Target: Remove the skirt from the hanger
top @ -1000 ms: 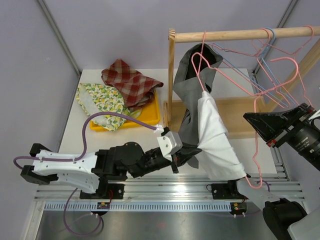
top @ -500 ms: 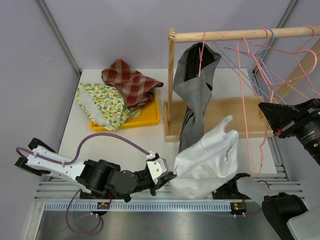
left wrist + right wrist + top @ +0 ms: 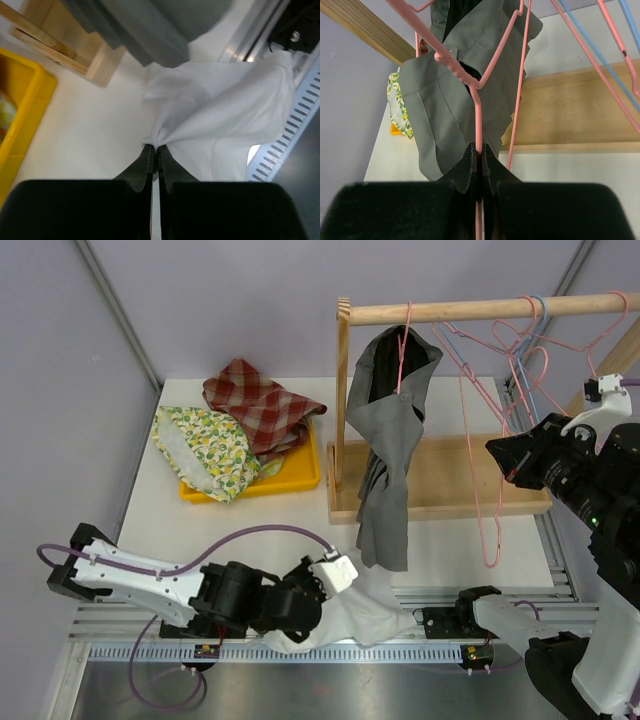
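Observation:
I need to release the bare pink hanger with my right gripper below the wooden rod, between the grey garment and blue hangers [image 3: 467,370].
The white skirt [image 3: 365,615] lies crumpled at the table's near edge, off the hanger, part of it over the metal rail. My left gripper [image 3: 338,585] is shut on a fold of the skirt [image 3: 220,110], and the left gripper [image 3: 155,148] pinches the cloth at its tips. The bare pink hanger [image 3: 487,510] dangles at the right below the wooden rod [image 3: 480,310]. My right gripper [image 3: 497,452] is shut on its wire. In the right wrist view the pink hanger [image 3: 478,117] runs straight up out of the right gripper [image 3: 478,148].
A grey garment [image 3: 385,440] hangs on another pink hanger from the rod, over the wooden rack base [image 3: 450,480]. More pink and blue hangers [image 3: 530,335] crowd the rod's right end. A yellow tray [image 3: 302,478] at the back left holds plaid and lemon-print cloths.
The skirt came off the pink hanger. My left gripper pulled it down and back to the near edge. My right gripper lowered the freed hanger.

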`<state>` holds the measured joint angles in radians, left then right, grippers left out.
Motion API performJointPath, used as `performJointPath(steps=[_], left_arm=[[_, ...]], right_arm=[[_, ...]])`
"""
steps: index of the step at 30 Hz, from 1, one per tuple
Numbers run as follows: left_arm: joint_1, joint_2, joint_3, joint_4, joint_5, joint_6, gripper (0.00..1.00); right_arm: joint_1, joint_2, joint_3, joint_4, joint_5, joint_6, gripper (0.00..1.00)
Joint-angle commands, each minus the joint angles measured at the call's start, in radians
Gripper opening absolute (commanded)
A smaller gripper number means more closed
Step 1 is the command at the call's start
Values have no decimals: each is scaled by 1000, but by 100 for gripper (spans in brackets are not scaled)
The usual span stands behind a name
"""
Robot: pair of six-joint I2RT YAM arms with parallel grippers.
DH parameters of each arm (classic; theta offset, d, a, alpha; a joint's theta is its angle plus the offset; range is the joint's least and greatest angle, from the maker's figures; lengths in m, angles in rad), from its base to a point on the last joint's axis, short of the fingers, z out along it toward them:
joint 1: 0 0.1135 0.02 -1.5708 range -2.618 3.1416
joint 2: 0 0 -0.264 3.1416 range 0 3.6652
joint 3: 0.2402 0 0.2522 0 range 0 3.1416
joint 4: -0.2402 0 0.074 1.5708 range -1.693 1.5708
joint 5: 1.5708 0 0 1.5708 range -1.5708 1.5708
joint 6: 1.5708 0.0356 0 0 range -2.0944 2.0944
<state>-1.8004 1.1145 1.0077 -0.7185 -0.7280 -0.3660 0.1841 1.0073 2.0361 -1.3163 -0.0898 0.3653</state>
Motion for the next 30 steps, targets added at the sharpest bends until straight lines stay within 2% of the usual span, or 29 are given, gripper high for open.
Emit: performJointPath(steps=[1,2,4,5,8,9,10,11,12,13,14,16,17,19,22,26,27,28,30], left_arm=[[93,-108,74,48,-86,91,0],[125,-145,83,62,-85,158,0],[260,-176,118,85,-42,228,0],[374,-195,147,114,-16,296,0],[543,-200,219,146,58,422,0],[667,-190,282,155,103,444,0],[737,-179,319,183,133,464,0],[880,-165,356,197,210,501,0],[957,-147,392,211,254,504,0],[1030,-86,492,217,298,507,0],[1158,-53,537,223,329,500,0],[1268,70,673,231,410,474,0],[1364,117,719,231,471,454,0],[1441,192,782,226,541,415,0],[1506,312,835,197,561,328,0],[1510,309,643,249,507,254,0],[1515,291,534,266,493,237,2],[1518,285,491,284,484,198,4],[1536,272,387,291,480,158,9]], right_arm=[[3,43,13,166,21,-31,0],[3,53,13,184,25,-31,0],[5,94,19,233,19,-29,0],[3,108,24,268,18,-31,0],[3,178,33,325,22,-46,0],[3,197,33,339,27,-55,0],[3,235,35,348,28,-58,0],[3,252,38,373,30,-66,0],[3,267,32,387,33,-69,0],[3,296,29,399,36,-72,0],[3,310,27,416,44,-78,0],[3,341,18,430,54,-83,0],[2,349,6,440,61,-85,0],[2,353,-17,451,65,-86,0],[2,338,-82,462,78,-83,0],[2,289,-146,451,108,-80,0],[2,275,-157,447,114,-81,0],[2,254,-166,443,122,-81,0],[3,238,-178,421,154,-81,21]])
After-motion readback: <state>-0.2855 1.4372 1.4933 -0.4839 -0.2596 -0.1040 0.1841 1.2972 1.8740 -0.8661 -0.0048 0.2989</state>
